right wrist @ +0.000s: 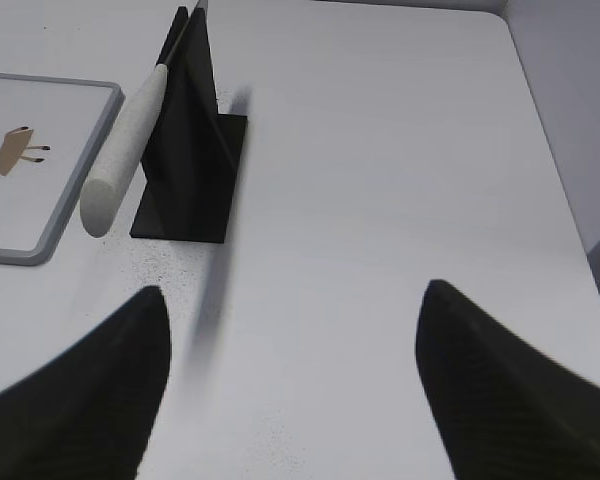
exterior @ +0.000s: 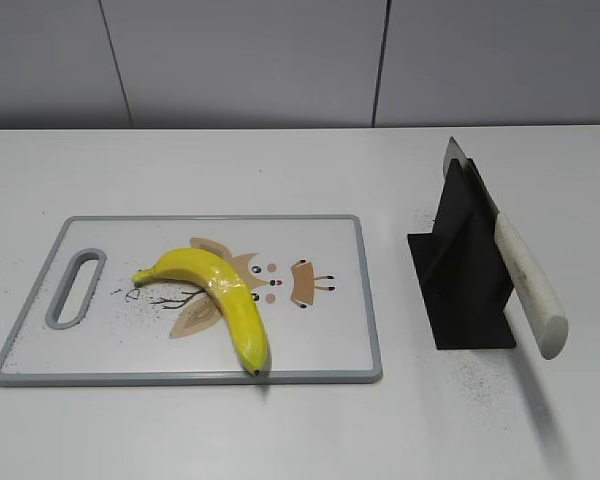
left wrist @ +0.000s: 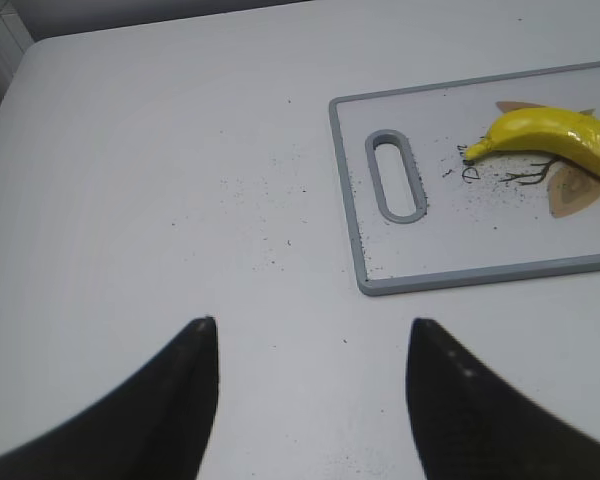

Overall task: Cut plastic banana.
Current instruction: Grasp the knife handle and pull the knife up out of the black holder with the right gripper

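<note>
My right gripper should move to the black stand next and close on the middle of the white handle [exterior: 525,276] [right wrist: 130,142] of the knife.
A yellow plastic banana [exterior: 220,295] lies on a white cutting board [exterior: 320,340] with a grey rim, left of centre. It also shows in the left wrist view [left wrist: 560,140]. A knife with a white handle [exterior: 528,285] rests in a black stand [exterior: 465,275] to the right; the handle sticks out toward the front. It also shows in the right wrist view [right wrist: 125,150]. My left gripper [left wrist: 310,330] is open and empty over bare table, left of the board. My right gripper [right wrist: 292,300] is open and empty, in front and right of the stand. Neither gripper shows in the exterior view.
The board has a slot handle [exterior: 75,288] at its left end and printed cartoon figures [exterior: 305,283]. Dark specks lie on the white table round the board and the stand. A grey wall stands behind the table. The table's right edge [right wrist: 555,170] shows in the right wrist view.
</note>
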Action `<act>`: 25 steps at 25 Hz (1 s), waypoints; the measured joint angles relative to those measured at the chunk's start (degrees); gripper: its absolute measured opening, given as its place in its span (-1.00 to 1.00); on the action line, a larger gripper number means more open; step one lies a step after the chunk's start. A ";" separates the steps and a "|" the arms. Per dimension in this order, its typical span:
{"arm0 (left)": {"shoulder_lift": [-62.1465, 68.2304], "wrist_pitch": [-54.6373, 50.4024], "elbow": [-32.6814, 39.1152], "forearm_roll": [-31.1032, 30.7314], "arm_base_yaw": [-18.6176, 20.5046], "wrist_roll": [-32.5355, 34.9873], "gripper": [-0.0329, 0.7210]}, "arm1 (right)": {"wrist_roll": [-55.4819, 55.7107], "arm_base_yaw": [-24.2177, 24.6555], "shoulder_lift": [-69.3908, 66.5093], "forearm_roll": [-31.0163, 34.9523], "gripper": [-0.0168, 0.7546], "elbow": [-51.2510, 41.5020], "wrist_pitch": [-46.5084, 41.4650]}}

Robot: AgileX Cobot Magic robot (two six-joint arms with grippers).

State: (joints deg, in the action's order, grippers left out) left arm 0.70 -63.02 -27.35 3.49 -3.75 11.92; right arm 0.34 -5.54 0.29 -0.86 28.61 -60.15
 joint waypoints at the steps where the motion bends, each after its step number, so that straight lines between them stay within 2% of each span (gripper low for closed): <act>1: 0.00 0.00 0.00 0.00 0.00 0.00 0.58 | 0.00 0.00 0.00 0.00 0.54 0.00 0.00; 25: 0.00 0.00 0.00 0.00 0.00 0.00 0.58 | -0.34 0.00 0.00 0.00 0.54 0.00 0.00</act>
State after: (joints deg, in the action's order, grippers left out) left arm 0.70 -63.02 -27.35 3.49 -3.75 11.92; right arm 0.00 -5.54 0.29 -0.86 28.61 -60.15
